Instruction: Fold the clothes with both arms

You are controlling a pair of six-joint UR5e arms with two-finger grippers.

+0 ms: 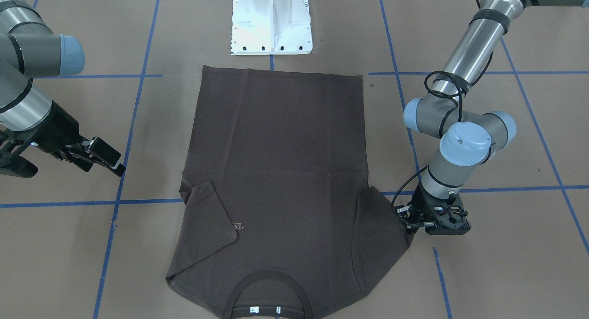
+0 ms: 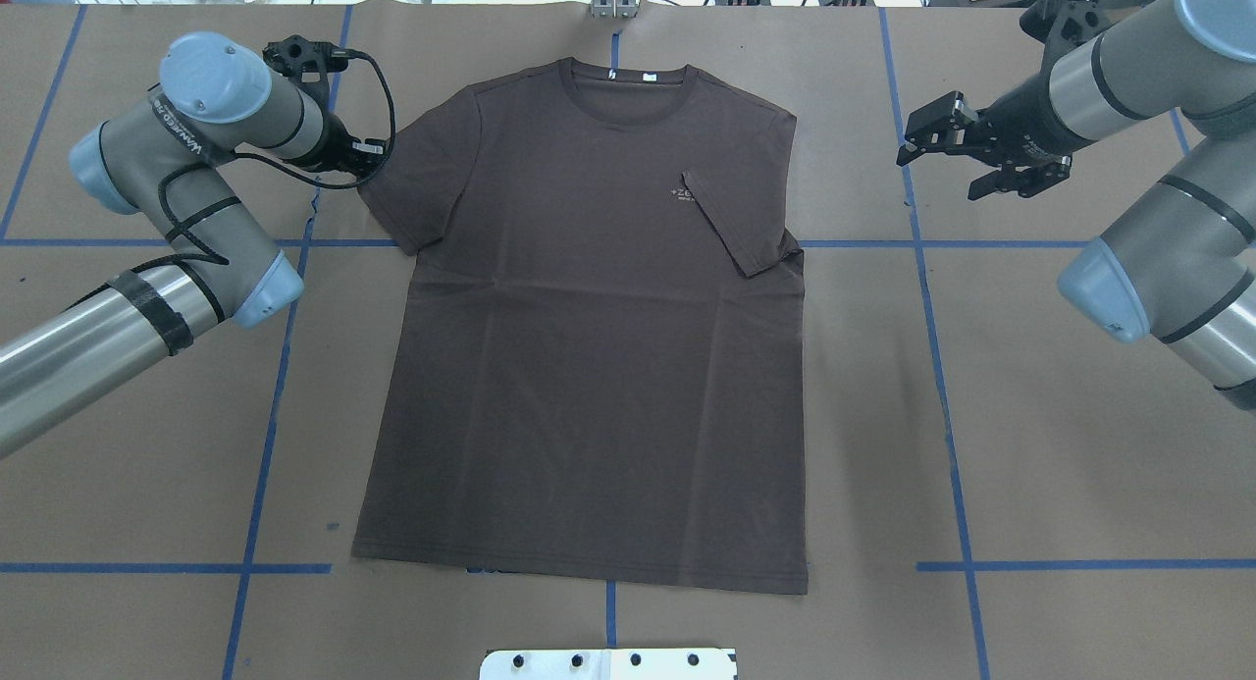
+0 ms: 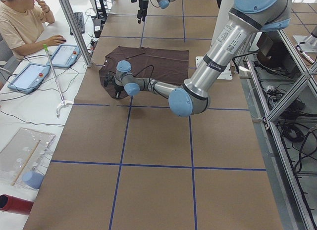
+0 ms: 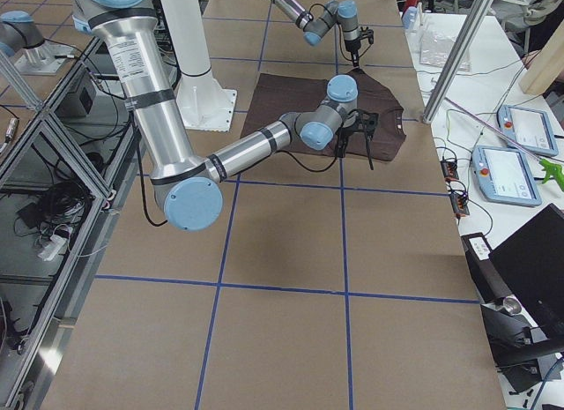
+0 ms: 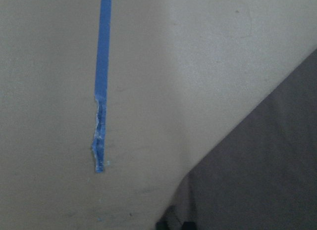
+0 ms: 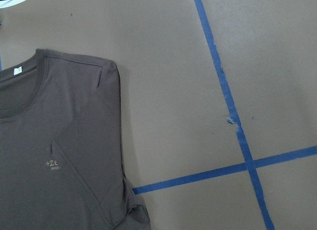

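Note:
My left gripper needs to release the outer corner of the spread-out sleeve, now low on the table, on the T-shirt's chest (image 1: 324, 240), across from the pale lettering.
The dark brown T-shirt (image 2: 589, 366) lies flat and front up, collar at the far side from the robot, and it also shows in the front view (image 1: 276, 162). One sleeve (image 2: 731, 224) is folded inward over the chest, next to the pale lettering. The other sleeve (image 2: 412, 189) lies spread out. My left gripper (image 2: 371, 152) is low on the table at that sleeve's outer edge (image 1: 408, 223); in the left wrist view the fingertips (image 5: 171, 224) sit close together on the cloth. My right gripper (image 2: 908, 148) hangs open and empty above the bare table, well apart from the shirt.
The white pedestal base (image 1: 271, 22) stands just beyond the shirt's hem. Blue tape lines (image 2: 937, 366) cross the brown table cover. A seated operator (image 3: 22, 22) and tablets (image 3: 29, 76) are at the table's far long side.

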